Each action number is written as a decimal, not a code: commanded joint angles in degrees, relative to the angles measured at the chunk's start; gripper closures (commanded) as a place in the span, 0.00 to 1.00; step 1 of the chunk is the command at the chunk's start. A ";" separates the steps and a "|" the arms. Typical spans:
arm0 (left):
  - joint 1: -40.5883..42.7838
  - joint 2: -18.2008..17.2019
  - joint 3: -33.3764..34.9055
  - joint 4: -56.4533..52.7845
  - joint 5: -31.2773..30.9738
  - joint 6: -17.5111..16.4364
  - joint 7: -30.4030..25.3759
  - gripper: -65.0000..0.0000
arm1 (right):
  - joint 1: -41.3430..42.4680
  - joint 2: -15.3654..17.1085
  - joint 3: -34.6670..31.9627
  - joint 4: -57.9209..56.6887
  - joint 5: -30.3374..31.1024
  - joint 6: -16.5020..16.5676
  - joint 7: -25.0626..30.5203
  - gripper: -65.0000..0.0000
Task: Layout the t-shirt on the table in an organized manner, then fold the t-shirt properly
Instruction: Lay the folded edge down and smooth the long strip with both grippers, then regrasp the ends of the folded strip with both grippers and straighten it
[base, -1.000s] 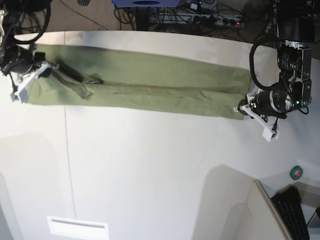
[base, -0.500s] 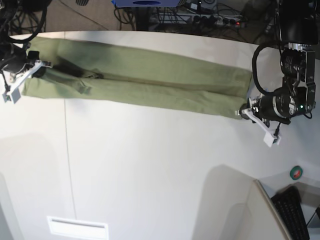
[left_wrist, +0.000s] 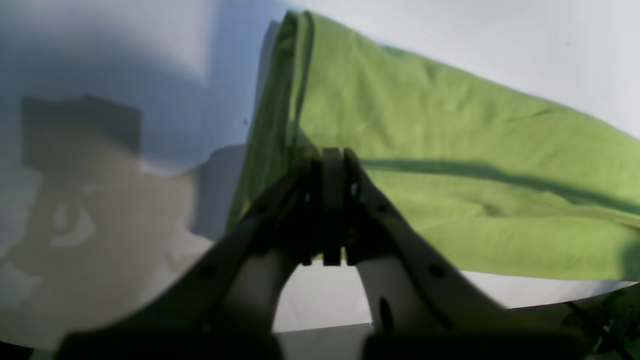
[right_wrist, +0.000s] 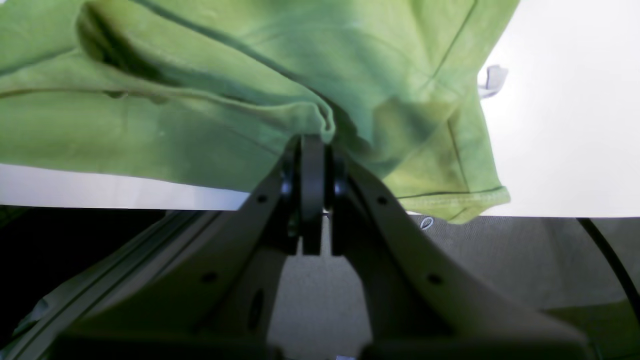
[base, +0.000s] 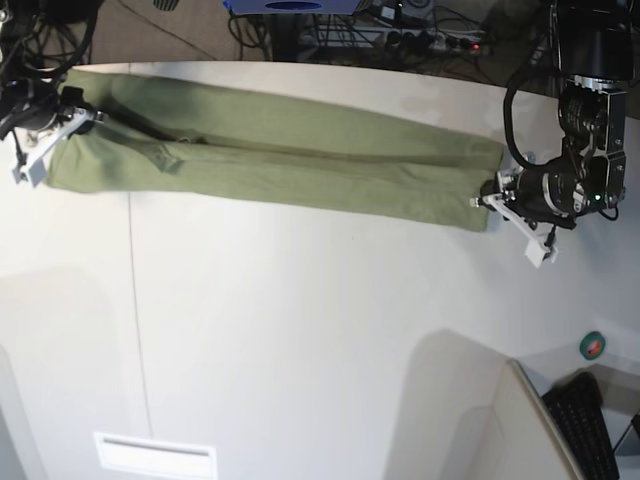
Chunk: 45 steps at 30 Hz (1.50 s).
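My left gripper will press its closed fingers onto the folded t-shirt, which lies along the table's edge, farther in from its end (base: 440, 195), and then slide it toward the middle of the table.
The olive-green t-shirt (base: 290, 170) lies as a long, narrow folded band across the far part of the table (base: 320, 330). My left gripper (base: 487, 200) is shut on its right end; the left wrist view shows the jaws pinched together on the cloth edge (left_wrist: 325, 160), with the t-shirt (left_wrist: 450, 150) stretching away. My right gripper (base: 68, 120) is shut on the left end, near the table's far left edge. In the right wrist view a bunched fold of the t-shirt (right_wrist: 200, 100) sits in its closed jaws (right_wrist: 312, 142), with a small white tag (right_wrist: 492, 80) beside the cloth.
A thin dark seam line (base: 135, 300) runs down the table's left part. A white rectangular label (base: 155, 455) lies near the front edge. At the front right are a green tape roll (base: 593, 346) and a keyboard (base: 590, 425). Cables (base: 400, 35) lie behind the table.
Both grippers have carried the shirt's ends toward the far edge. The band now lies straighter and higher in the base view, and the crumpled fold near its left end is still there.
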<state>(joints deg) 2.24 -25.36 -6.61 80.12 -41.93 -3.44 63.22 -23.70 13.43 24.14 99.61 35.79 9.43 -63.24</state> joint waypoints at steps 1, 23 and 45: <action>-0.70 -0.79 -0.20 0.81 -0.31 -0.29 -0.67 1.00 | 0.01 0.85 0.34 0.39 0.39 0.20 0.34 1.00; -0.17 -1.05 -0.90 1.33 -0.31 0.06 -0.67 0.52 | -0.08 -0.20 0.69 -2.95 0.56 0.20 -0.19 0.83; -1.49 7.30 0.85 2.39 -0.31 -0.03 -5.16 1.00 | 4.50 -3.80 8.87 1.09 0.47 0.72 2.63 1.00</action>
<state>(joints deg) 1.30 -17.37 -5.32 81.62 -41.95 -3.22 58.15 -19.40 8.93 32.69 99.74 35.53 10.09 -61.28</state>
